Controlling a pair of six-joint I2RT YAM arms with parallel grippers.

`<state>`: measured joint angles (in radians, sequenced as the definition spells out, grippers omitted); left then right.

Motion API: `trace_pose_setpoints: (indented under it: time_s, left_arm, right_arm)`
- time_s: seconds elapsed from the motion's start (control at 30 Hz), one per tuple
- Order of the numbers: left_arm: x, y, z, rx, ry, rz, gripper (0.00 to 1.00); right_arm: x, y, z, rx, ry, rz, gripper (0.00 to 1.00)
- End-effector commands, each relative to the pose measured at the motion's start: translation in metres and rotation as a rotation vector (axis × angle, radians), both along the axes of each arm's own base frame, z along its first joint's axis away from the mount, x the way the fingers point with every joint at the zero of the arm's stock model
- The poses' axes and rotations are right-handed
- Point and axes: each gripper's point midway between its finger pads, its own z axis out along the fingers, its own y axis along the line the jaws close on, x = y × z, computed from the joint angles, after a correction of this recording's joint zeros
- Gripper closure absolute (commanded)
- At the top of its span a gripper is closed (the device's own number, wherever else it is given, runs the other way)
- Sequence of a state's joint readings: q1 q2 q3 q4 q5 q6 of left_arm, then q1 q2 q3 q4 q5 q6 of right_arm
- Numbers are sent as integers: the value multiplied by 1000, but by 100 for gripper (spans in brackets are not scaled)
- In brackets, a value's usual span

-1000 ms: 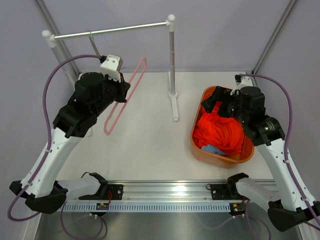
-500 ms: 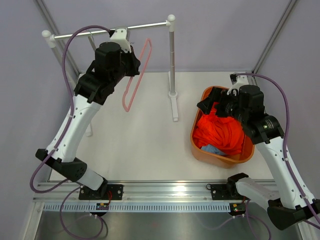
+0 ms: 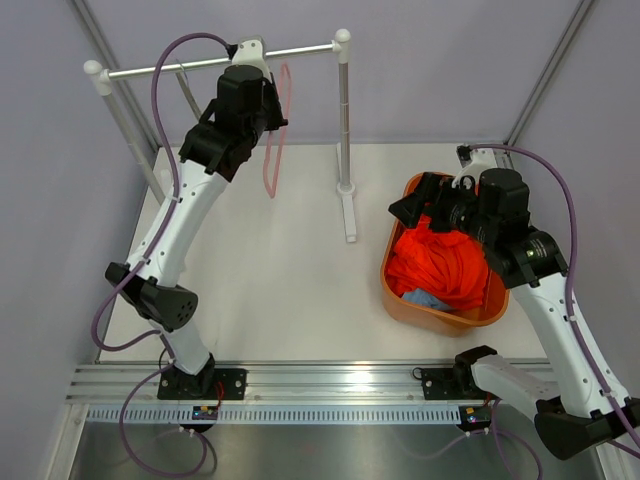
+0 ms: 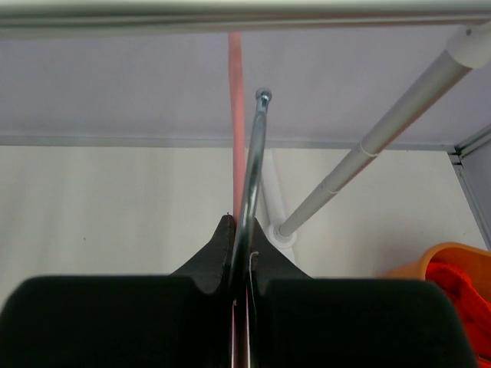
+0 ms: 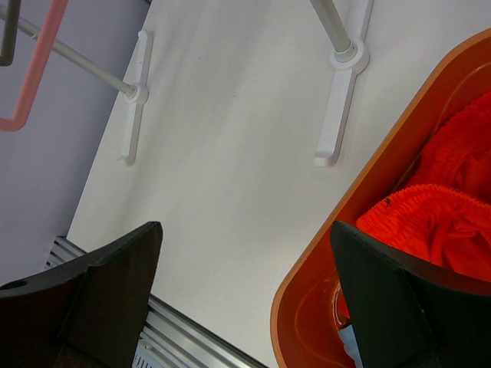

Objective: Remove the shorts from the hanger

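Note:
I will use my left gripper to let go of the pink hanger, now hanging just under the rail, on the rail (image 3: pixel 247 56) (image 4: pixel 176 19), in between the grey hanger and the post by the basket.
The orange shorts (image 3: pixel 445 262) lie bunched in the orange basket (image 3: pixel 400 222), with a bit of the light blue shorts (image 3: pixel 426 298) showing at the basket's near side. The pink hanger (image 3: pixel 273 140) is bare and hangs edge-on just under the rail (image 3: pixel 160 68). My left gripper (image 3: pixel 266 108) is shut on the hanger's metal hook (image 4: pixel 255 161), whose tip sits just below the rail (image 4: pixel 230 15). My right gripper (image 3: pixel 422 205) stands open over the basket's left rim (image 5: pixel 368 180), with nothing between its fingers and the orange shorts (image 5: pixel 453 199) beside it.
The rack's right post (image 3: pixel 344 120) and its white foot (image 3: pixel 349 215) stand between the hanger and the basket. The left foot (image 5: pixel 135 100) lies near the table's left edge. The aluminium base rail (image 3: pixel 330 385) runs along the near edge.
My left arm has moved down and back over the table to the rail, carrying the bare hanger to the back and to the right. The right arm has barely shifted.

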<state>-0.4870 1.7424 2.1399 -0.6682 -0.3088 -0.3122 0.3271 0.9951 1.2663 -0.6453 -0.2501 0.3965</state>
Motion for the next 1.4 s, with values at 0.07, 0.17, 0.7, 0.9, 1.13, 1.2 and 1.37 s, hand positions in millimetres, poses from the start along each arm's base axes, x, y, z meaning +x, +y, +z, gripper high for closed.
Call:
trace_pose_setpoints:
  time_s: [0.07, 0.17, 0.7, 0.9, 1.13, 1.2, 1.37]
  left_arm:
    - [19, 17, 42, -64, -135, 80, 100]
    - [27, 24, 48, -75, -162, 87, 100]
    - [77, 52, 49, -69, -228, 163, 100]
    - [93, 55, 38, -65, -223, 175, 100]
    - [99, 58, 21, -44, -185, 175, 100]
    - [100, 59, 15, -35, -173, 173, 100]
    - [94, 63, 20, -32, -183, 178, 99]
  right_arm:
    - [1, 9, 5, 35, -33, 45, 1]
    - [-1, 13, 5, 53, -35, 65, 1]
    - [2, 28, -20, 82, 10, 136, 1]
    - [2, 33, -25, 98, 23, 160, 1]
    - [3, 32, -28, 92, 31, 155, 1]
    - [2, 32, -30, 90, 35, 155, 1]
    - [1, 30, -32, 87, 41, 148, 0]
